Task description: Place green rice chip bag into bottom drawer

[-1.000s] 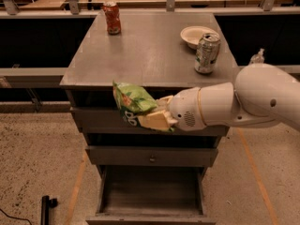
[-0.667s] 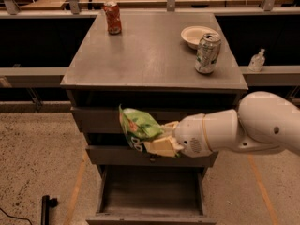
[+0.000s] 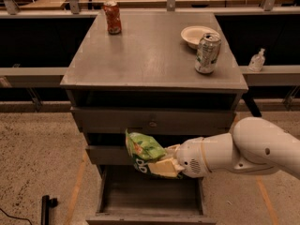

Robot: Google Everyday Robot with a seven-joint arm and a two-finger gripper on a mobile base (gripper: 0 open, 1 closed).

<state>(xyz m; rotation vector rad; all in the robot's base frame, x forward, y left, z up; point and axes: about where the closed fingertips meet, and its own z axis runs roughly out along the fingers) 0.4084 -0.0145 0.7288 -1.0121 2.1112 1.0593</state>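
The robot's gripper will release the green rice chip bag inside the bottom drawer, off its middle [image 3: 168, 188] toward the white arm. The bag now hangs above that open drawer.
My gripper [image 3: 159, 161] is shut on the green rice chip bag [image 3: 142, 150], a crinkly light-green bag held upright in front of the middle drawer. The white arm reaches in from the right. The bag hangs above the bottom drawer [image 3: 150, 198], which is pulled open and shows a plain grey inside with nothing in it. The bag sits over the drawer's back half, a little left of its middle.
On the grey cabinet top [image 3: 145, 55] stand a red can [image 3: 112, 17] at the back left, a silver-green can [image 3: 207, 53] at the right and a white bowl [image 3: 197, 35] behind it. A black object [image 3: 45, 207] lies on the floor at the lower left.
The gripper has carried the bag downward and slightly right, from the level of the top drawer to in front of the middle drawer, closer to the open bottom drawer.
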